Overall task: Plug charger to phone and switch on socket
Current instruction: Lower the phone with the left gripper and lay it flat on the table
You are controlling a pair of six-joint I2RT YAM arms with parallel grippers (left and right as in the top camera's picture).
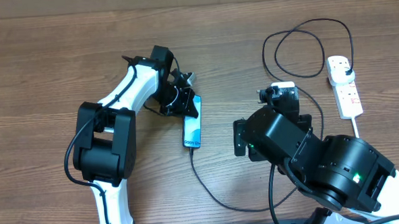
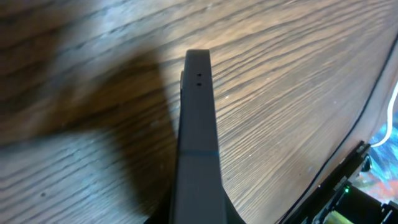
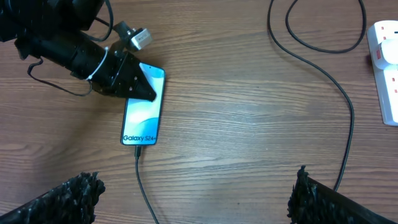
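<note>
My left gripper should put the phone down flat on the bare wood [image 1: 190, 128] between my arms.
The phone [image 1: 192, 128] [image 3: 143, 118] is held tilted up on its edge with its light-blue screen lit. My left gripper [image 1: 188, 104] [image 3: 142, 87] is shut, and its black fingers grip the phone by its far part. In the left wrist view the held phone, seen edge-on, fills the middle as one dark bar. The charger cable [image 1: 209, 189] [image 3: 144, 186] has its connector [image 3: 138, 151] at the phone's near end. The cable loops round to a black plug [image 1: 347, 70] in the white socket [image 1: 345, 91] [image 3: 388, 74]. My right gripper [image 3: 196, 186] hangs open above bare wood, holding nothing.
The right arm's bulky black body [image 1: 302, 155] covers the near right of the table and part of the cable. The socket's thick white cord [image 1: 357, 127] runs toward the near edge. A wide cable loop [image 1: 308, 50] lies at the far right.
</note>
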